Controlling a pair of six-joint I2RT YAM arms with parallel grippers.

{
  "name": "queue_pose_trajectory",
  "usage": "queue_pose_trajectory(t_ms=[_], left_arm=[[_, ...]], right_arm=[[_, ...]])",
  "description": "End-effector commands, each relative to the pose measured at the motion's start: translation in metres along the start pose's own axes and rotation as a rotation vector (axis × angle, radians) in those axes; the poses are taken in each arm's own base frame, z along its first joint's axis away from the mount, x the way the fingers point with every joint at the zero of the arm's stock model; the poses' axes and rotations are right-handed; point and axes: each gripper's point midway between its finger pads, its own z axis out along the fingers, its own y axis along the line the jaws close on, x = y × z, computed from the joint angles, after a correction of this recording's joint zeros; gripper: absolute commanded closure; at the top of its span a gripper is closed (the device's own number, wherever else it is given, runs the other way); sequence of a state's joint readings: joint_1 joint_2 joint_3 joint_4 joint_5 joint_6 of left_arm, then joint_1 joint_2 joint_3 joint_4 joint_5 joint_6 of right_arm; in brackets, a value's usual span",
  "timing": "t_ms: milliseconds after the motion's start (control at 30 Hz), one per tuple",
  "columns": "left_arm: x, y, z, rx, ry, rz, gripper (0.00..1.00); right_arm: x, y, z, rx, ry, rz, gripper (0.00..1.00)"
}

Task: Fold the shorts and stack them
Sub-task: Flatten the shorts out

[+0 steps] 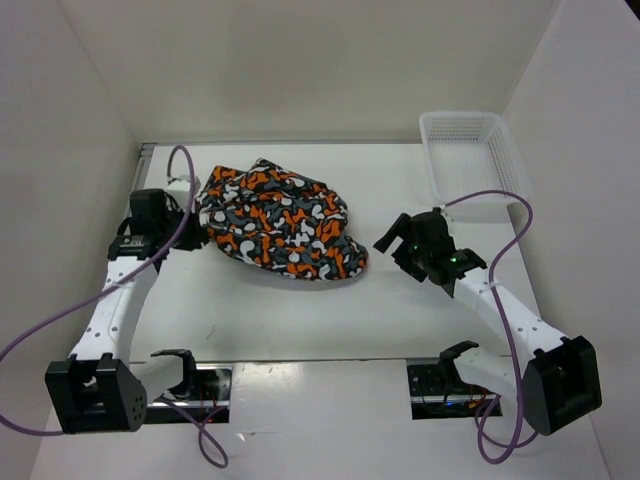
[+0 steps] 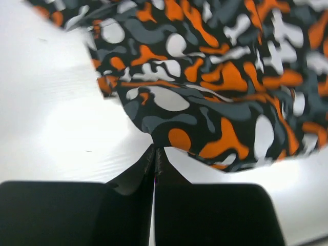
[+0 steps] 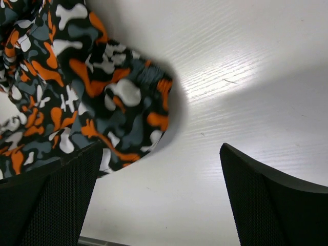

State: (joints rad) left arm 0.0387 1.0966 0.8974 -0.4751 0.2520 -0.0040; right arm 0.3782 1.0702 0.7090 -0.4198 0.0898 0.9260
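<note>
The shorts' loose end [image 1: 359, 261] [image 3: 157, 121], the one farthest from my left gripper, will be gripped by my right gripper, so both grippers can lift the shorts.
The shorts [image 1: 280, 225], in an orange, black, grey and white blotch print, lie crumpled in a heap left of the table's middle. My left gripper [image 1: 201, 230] is at the heap's left edge. In the left wrist view its jaws are pressed together [image 2: 155, 151], and a point of the shorts' [image 2: 215, 87] edge is pinched at the fingertips. My right gripper [image 1: 390, 248] hovers just right of the heap, apart from it. In the right wrist view it stands wide open [image 3: 159, 179] over bare table, with the shorts [image 3: 77, 87] beside its left finger [image 3: 51, 195].
A white plastic mesh basket [image 1: 468, 150] stands at the back right corner. White walls close in the table on the left, back and right. Purple cables loop beside both arms.
</note>
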Motion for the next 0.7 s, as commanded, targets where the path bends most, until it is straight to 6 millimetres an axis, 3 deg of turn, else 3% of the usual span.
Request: queue_pose_trajectory(t_ms=[0, 100, 267, 300, 367, 433, 567, 667], left_arm=[[0.017, 0.023, 0.004, -0.033, 0.085, -0.084, 1.0], [0.019, 0.032, 0.011, -0.037, 0.093, -0.11, 1.0], [0.007, 0.036, 0.012, -0.037, 0.072, -0.11, 1.0], [0.007, 0.034, 0.012, -0.028, 0.071, -0.11, 1.0], [-0.004, 0.036, 0.011, -0.03, 0.052, -0.103, 1.0], [-0.011, 0.036, 0.009, -0.032, 0.035, -0.097, 1.0], [-0.02, 0.035, 0.004, -0.034, 0.017, -0.09, 1.0], [-0.02, 0.034, 0.004, -0.025, 0.016, -0.09, 1.0]], right_arm=[[-0.002, 0.011, 0.0, -0.049, -0.001, -0.025, 0.0], [0.012, 0.014, 0.01, -0.064, 0.073, -0.028, 0.0], [0.059, 0.026, 0.036, -0.129, 0.272, -0.01, 0.01], [0.061, 0.029, 0.04, -0.157, 0.268, 0.007, 0.01], [0.071, 0.033, 0.043, -0.198, 0.305, 0.035, 0.06], [0.071, 0.031, 0.049, -0.185, 0.301, 0.05, 0.19], [0.081, 0.023, 0.069, -0.149, 0.334, 0.073, 0.37], [0.089, 0.027, 0.081, -0.165, 0.37, 0.094, 0.4]])
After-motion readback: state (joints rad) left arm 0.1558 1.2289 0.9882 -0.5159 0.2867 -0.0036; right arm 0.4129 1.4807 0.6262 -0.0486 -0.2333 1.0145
